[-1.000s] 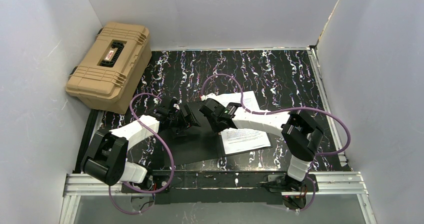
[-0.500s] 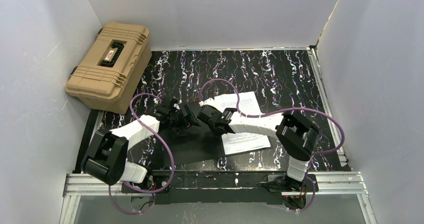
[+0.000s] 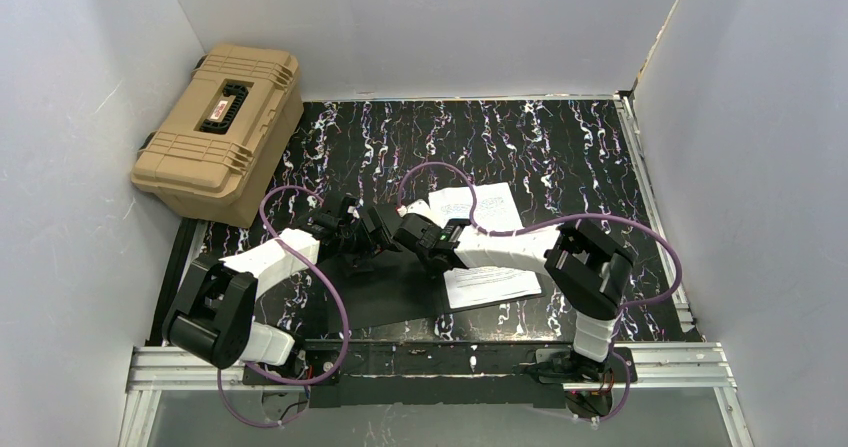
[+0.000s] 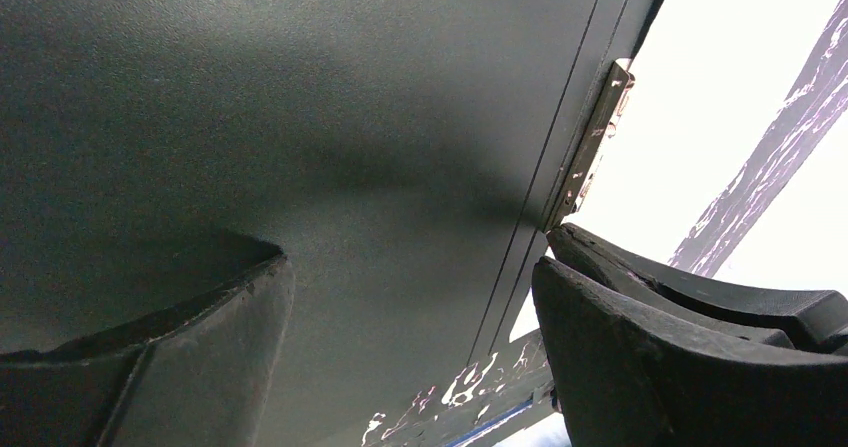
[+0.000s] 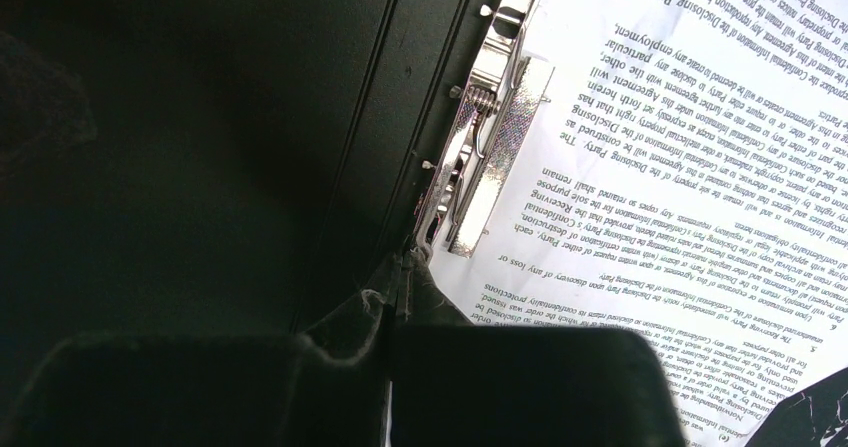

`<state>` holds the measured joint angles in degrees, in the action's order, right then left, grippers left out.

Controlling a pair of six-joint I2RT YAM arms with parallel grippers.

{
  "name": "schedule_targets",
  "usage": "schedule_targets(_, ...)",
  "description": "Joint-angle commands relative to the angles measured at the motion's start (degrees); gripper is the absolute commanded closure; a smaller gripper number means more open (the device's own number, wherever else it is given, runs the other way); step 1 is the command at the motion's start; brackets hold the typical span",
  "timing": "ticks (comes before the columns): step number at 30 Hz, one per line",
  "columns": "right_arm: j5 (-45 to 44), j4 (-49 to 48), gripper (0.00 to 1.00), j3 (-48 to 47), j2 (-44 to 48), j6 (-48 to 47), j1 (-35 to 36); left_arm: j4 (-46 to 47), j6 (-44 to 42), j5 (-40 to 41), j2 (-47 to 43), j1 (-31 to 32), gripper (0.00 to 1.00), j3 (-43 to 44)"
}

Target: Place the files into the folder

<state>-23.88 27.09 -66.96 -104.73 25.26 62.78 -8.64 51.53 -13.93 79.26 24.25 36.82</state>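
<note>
The robot's right gripper has its fingers on only the near end of the metal clip, so it should open and grip the clip (image 5: 480, 105) beside its spring before dragging the folder.
The folder (image 3: 385, 295) lies open on the table, black inside up. The files (image 3: 492, 279), white sheets of small print, rest on its right half beside the spine. In the right wrist view, a metal clip (image 5: 482, 152) overlaps the files' (image 5: 690, 137) edge. My right gripper (image 5: 404, 272) is shut, its tips at the clip's near end, with nothing seen between them. My left gripper (image 4: 412, 287) stands open over the folder's black left cover (image 4: 300, 117); the clip (image 4: 590, 147) shows just beyond its right finger. From above, both grippers (image 3: 376, 225) (image 3: 406, 235) sit close together at the spine.
A tan ribbed hard case (image 3: 220, 127) stands at the back left, partly off the black marbled table (image 3: 560, 147). Grey walls close in three sides. Purple cables loop over both arms.
My right arm has shifted a little left and nearer, bringing its shut gripper close to the left gripper at the spine. The left arm and the sheets have stayed put.
</note>
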Motion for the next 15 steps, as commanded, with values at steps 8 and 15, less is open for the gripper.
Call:
schedule_targets(8, 5.7, 2.6, 0.99, 2.5, -1.5, 2.5, 0.2, -7.5, -2.4, 6.7, 3.1, 0.1, 0.11, -2.3)
schedule_targets(15, 5.2, 2.1, 0.99, 0.2, 1.5, 3.2, 0.2, -7.5, -2.4, 6.7, 2.8, 0.1, 0.11, -2.5)
